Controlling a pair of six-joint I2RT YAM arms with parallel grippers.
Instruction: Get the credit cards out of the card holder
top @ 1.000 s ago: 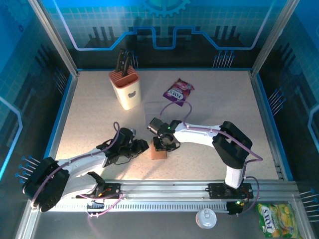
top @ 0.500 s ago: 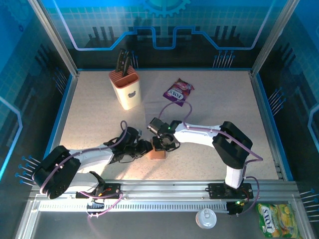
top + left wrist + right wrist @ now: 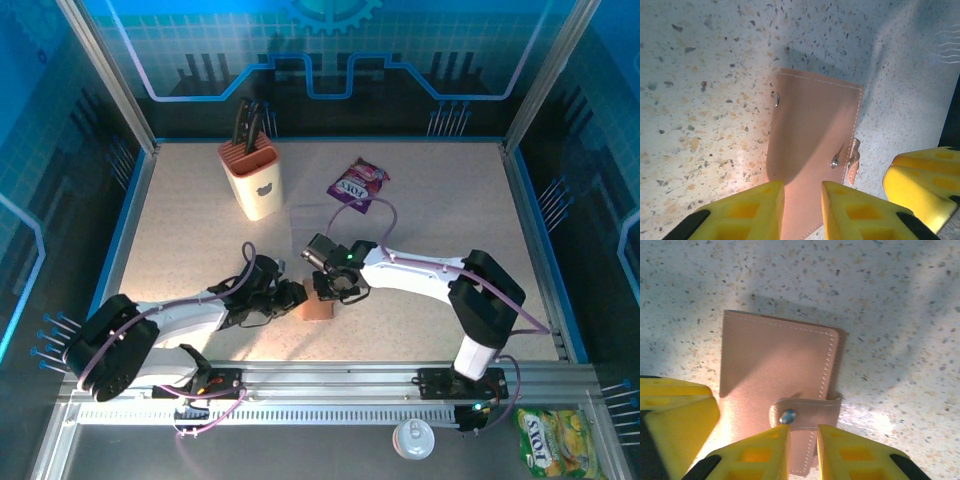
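I should use my right gripper to take the strap [image 3: 832, 409] beside the card holder's open edge and pull the card holder's cover open, because the strap is already unsnapped but the closed cover still hides the cards.
The card holder [image 3: 318, 309] is a tan-brown leather wallet lying closed and flat on the speckled table, its strap tab [image 3: 812, 410] unsnapped from the front. The credit cards are hidden inside it. My left gripper [image 3: 293, 296] hangs over the holder's left end; in the left wrist view [image 3: 803, 187] its yellow fingers stand slightly apart, with bare leather [image 3: 815, 130] showing between them. My right gripper [image 3: 327, 292] hovers over the strap side [image 3: 804, 429], its jaws open a narrow gap just below the snap [image 3: 787, 416]. Nothing is clamped.
A cream knife block [image 3: 252, 178] stands at the back left. A purple snack packet [image 3: 358, 183] lies behind the right arm. A yellow packet [image 3: 548, 437] and a white lid [image 3: 412, 438] sit beyond the front rail.
My left gripper has slid right up to the card holder and its jaws have narrowed. The right arm's elbow has swung right while its gripper stayed over the holder.
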